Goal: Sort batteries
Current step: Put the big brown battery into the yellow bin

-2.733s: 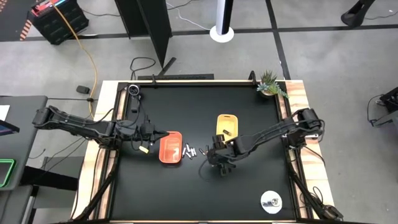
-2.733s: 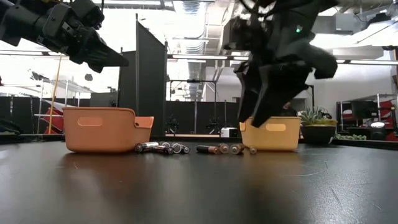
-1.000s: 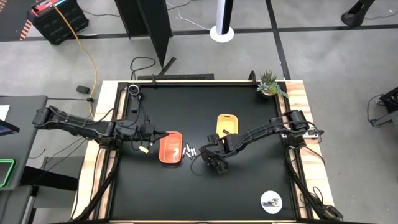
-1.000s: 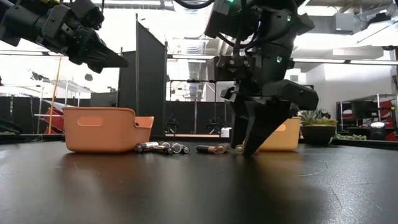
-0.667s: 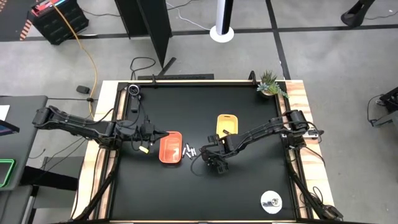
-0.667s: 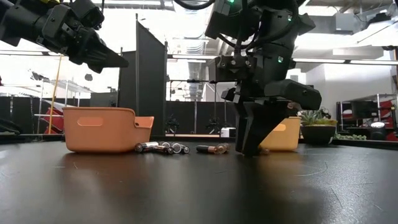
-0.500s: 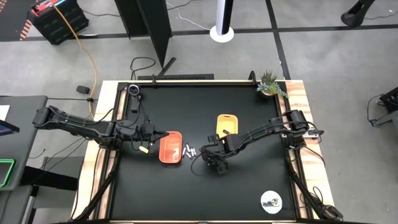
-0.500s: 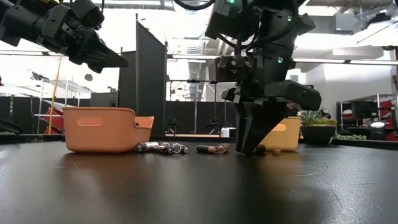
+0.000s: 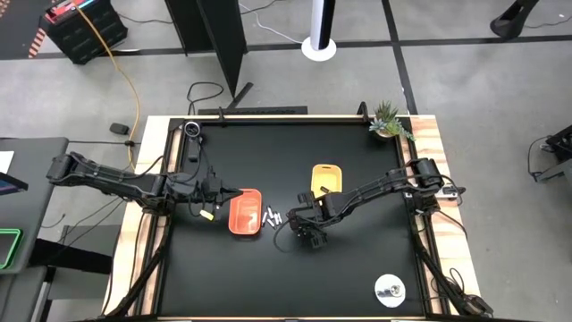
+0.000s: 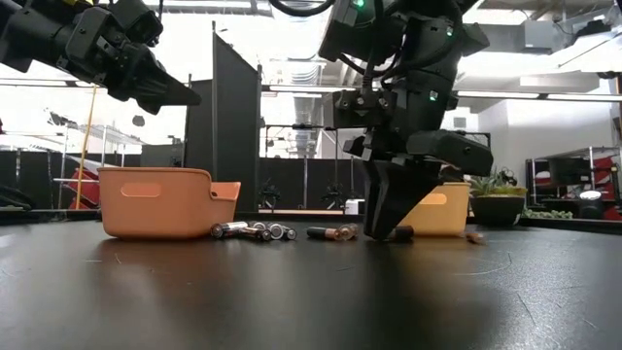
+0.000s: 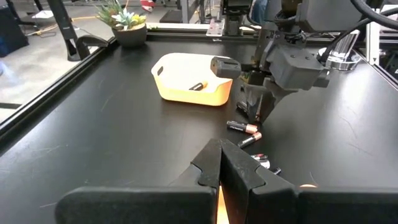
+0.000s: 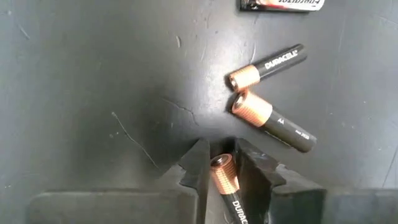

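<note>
Battery slants copper-end-in within my right fingers; I need to open, then grip the battery's dark body (image 12: 234,205).
Several batteries (image 9: 271,216) lie on the black table between the orange tray (image 9: 245,212) and the yellow tray (image 9: 325,178). They show as a row in the low view (image 10: 255,231). One battery (image 11: 198,86) lies in the yellow tray. My right gripper (image 9: 308,234) is down at the table, shut on a dark, copper-ended battery (image 12: 224,174). Two more batteries (image 12: 272,119) lie just beyond it. A loose battery (image 10: 474,236) lies off to the right. My left gripper (image 9: 211,207) is shut and empty, raised beside the orange tray (image 10: 160,201). My right gripper pinches the battery's copper end (image 12: 221,167) between its two fingertips (image 12: 198,163). The fingers come from above, pointing down, and lie across the battery. The battery lies flat on the table, and its dark body (image 10: 400,232) sticks out past the fingers.
A potted plant (image 9: 389,121) stands at the far right corner. A round silver-white disc (image 9: 390,290) lies at the near right. Bare black table lies in front of the trays. The table has raised wooden side rails (image 9: 427,143).
My right gripper has stayed low at the table among the batteries. One battery beside its fingers has rolled away along the table toward the right edge and now lies apart from the rest.
</note>
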